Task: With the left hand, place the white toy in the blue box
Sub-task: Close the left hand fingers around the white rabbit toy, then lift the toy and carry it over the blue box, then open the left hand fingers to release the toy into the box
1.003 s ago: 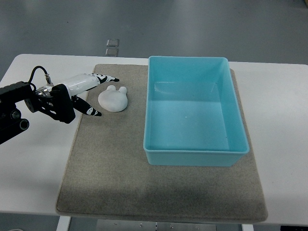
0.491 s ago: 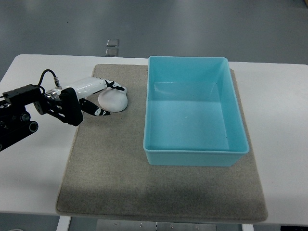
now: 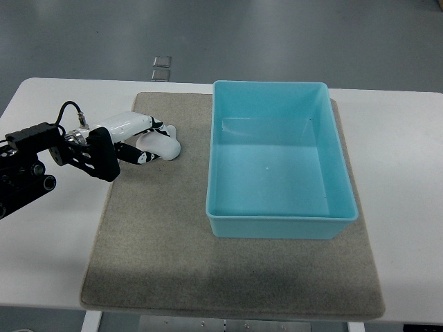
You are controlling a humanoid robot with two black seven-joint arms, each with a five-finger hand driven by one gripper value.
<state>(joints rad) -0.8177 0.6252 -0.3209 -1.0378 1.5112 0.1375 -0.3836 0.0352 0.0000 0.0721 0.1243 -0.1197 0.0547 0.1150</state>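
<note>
Next, my left gripper should lift the white toy and let it drop into the blue box from above the bottom, near the side of the box [image 3: 250, 167] facing my hand. The toy still rests on the grey mat.
The white toy [image 3: 165, 144], a small rounded figure with ears, lies on the grey mat [image 3: 173, 235] left of the blue box [image 3: 279, 164]. My left hand [image 3: 142, 142] comes in from the left edge, and its white and black fingers are curled around the toy's left side, gripping it. The toy still rests on the mat. The blue box is an open, empty rectangular bin on the right half of the mat. The right arm is out of view.
The mat lies on a white table [image 3: 408, 207]. The left arm's black forearm and cable [image 3: 41, 149] lie over the table's left part. Two small floor plates [image 3: 160, 68] show beyond the table's far edge.
My left hand moved right onto the toy, and its fingers went from spread beside it to curled around it. The toy has barely shifted.
</note>
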